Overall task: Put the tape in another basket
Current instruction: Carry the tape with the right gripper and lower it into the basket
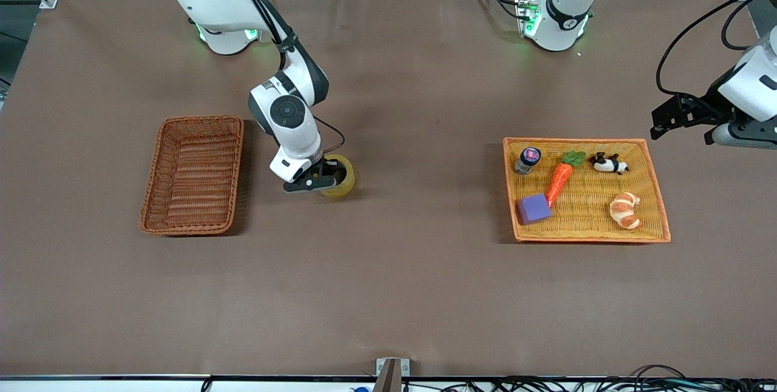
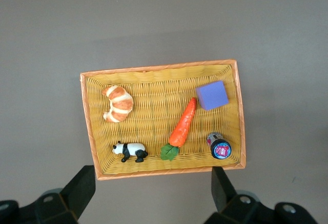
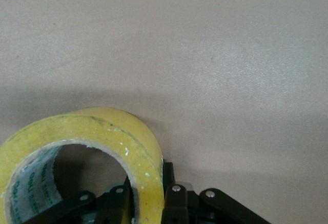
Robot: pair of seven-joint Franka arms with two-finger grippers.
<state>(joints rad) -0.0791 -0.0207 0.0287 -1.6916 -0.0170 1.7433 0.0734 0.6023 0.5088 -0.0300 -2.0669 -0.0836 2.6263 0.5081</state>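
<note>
The robot's right gripper needs to release the tape, still on the tabletop beside the basket, near the middle of the empty reddish-brown wicker basket (image 1: pixel 201 178).
The tape (image 1: pixel 341 183), a yellowish ring, lies on the brown tabletop beside the reddish-brown wicker basket (image 1: pixel 194 175), toward the left arm's end from it. My right gripper (image 1: pixel 320 178) is down on the roll and shut on its wall. In the right wrist view one finger (image 3: pixel 175 199) presses the outside of the tape (image 3: pixel 105 130) and the other sits inside the ring, the right gripper (image 3: pixel 148 196) pinching the wall between them. My left gripper (image 1: pixel 665 120) waits open in the air past the tray's end, and in its wrist view the left gripper (image 2: pixel 151 187) holds nothing.
An orange-yellow woven tray (image 1: pixel 658 198) toward the left arm's end holds a carrot (image 1: pixel 559 178), a croissant (image 1: pixel 626 210), a purple block (image 1: pixel 534 209), a panda figure (image 1: pixel 610 164) and a small jar (image 1: pixel 528 159). Bare tabletop lies between tape and tray.
</note>
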